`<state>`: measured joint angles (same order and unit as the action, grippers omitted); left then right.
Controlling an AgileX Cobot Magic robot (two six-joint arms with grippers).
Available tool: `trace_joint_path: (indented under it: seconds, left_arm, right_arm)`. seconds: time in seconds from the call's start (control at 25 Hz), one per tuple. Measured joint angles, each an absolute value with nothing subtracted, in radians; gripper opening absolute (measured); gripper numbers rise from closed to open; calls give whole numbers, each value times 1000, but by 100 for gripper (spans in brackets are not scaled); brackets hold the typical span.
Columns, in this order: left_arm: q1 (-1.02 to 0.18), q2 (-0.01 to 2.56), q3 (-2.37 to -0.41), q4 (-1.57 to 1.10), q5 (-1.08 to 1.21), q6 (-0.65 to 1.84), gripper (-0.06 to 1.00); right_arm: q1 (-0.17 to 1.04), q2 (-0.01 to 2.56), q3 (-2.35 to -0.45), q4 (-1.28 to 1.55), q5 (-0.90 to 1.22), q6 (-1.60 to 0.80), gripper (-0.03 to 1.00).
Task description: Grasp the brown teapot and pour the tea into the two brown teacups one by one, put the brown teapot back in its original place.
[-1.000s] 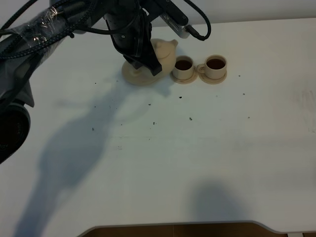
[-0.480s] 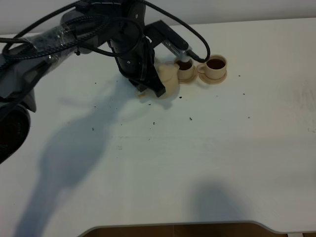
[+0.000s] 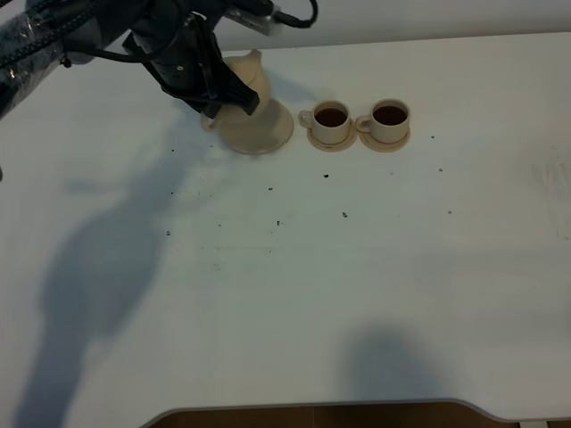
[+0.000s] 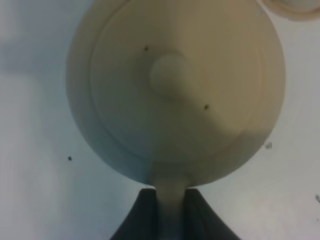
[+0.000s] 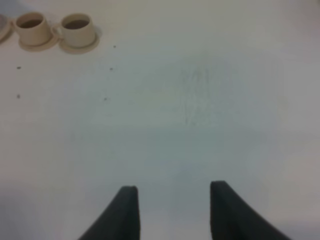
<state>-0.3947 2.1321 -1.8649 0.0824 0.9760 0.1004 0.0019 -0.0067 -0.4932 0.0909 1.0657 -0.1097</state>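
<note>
Next, I let go of the brown teapot with my left gripper on the wide round saucer [image 3: 259, 125] next to the two brown teacups.
The beige teapot [image 3: 247, 71] hangs in my left gripper [image 3: 221, 96], just above and behind the wide round saucer [image 3: 263, 134], its original place. In the left wrist view the teapot [image 4: 175, 85] fills the picture from above, and my left gripper [image 4: 170, 195] is shut on its loop handle. The two beige teacups [image 3: 331, 119] [image 3: 389, 116] stand on their small saucers right of the wide saucer, both holding dark tea. They also show in the right wrist view [image 5: 32, 26] [image 5: 77, 27], far from my right gripper [image 5: 172, 187], which stands open over bare table.
Dark specks [image 3: 344, 214] are scattered over the white table [image 3: 375, 267]. The table's front edge [image 3: 312, 408] runs along the bottom of the high view. My left arm reaches in from the top left and casts a long shadow [image 3: 98, 267].
My left arm has swung the teapot away from the left teacup, up and to the left, to above the wide saucer. The right gripper has not moved.
</note>
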Motion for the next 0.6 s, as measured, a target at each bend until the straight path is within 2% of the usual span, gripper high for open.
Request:
trace_joint_path:
  seconds: [0.6]
  left_arm:
    - [-380, 2264, -1865, 18, 806, 0, 11]
  right_arm:
    - [2, -7, -493, 91, 1066, -110, 36]
